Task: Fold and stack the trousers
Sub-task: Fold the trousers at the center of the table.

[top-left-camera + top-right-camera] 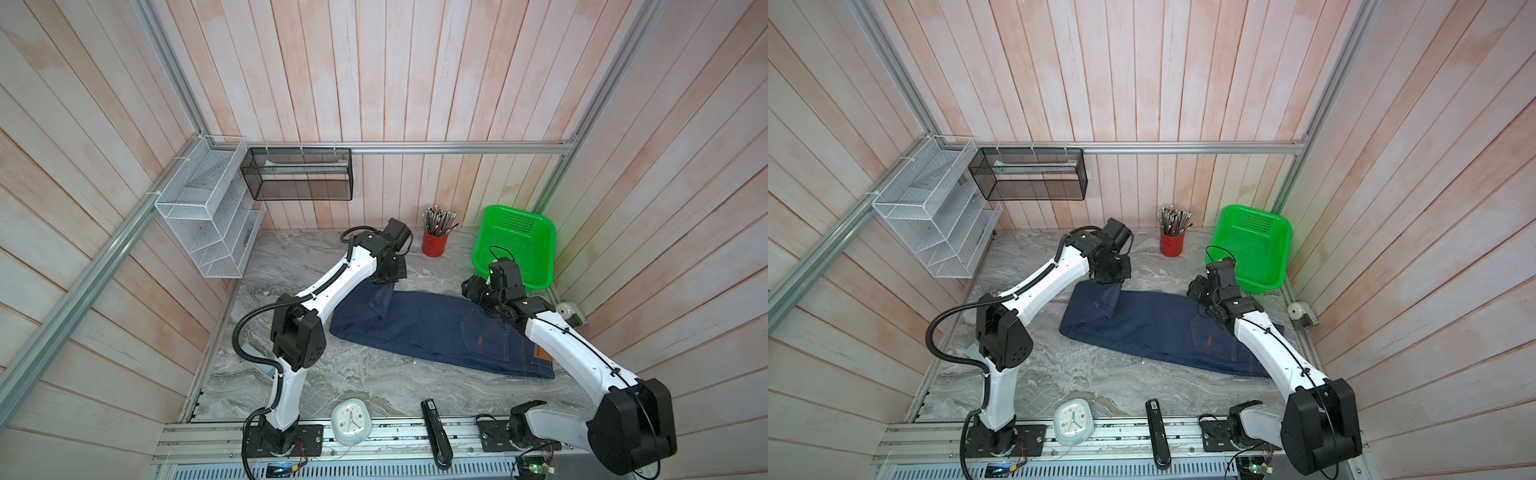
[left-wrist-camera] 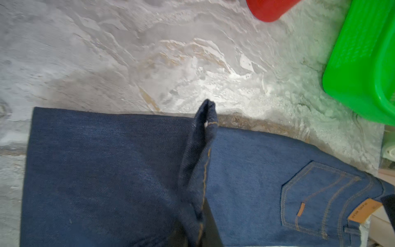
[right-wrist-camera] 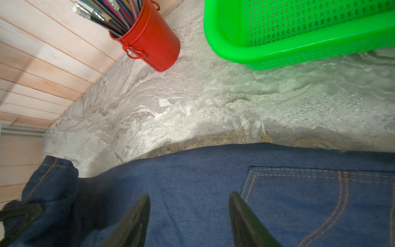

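Note:
The left gripper needs to release the leg hem on the lower layer (image 1: 446,333) (image 2: 259,191), just short of the back pocket.
The trousers (image 1: 432,328) (image 1: 1154,328) are dark indigo jeans lying flat across the marble table, waist and back pocket (image 2: 320,196) toward the right arm. My left gripper (image 1: 388,283) (image 1: 1111,281) is shut on the leg hem and holds that end a little above the lower layer. In the left wrist view the pinched fold (image 2: 203,149) with tan stitching runs up from the left gripper (image 2: 199,216). My right gripper (image 3: 189,194) (image 1: 473,291) stands open just over the denim beside the back pocket (image 3: 320,203), with nothing between its fingers.
A red cup of pencils (image 1: 434,245) and a green basket (image 1: 515,249) stand at the back right. A pencil sharpener (image 1: 567,311) sits by the right wall. A clock (image 1: 351,422) and a black stapler (image 1: 436,432) lie at the front edge. Wire racks (image 1: 208,216) hang on the left wall.

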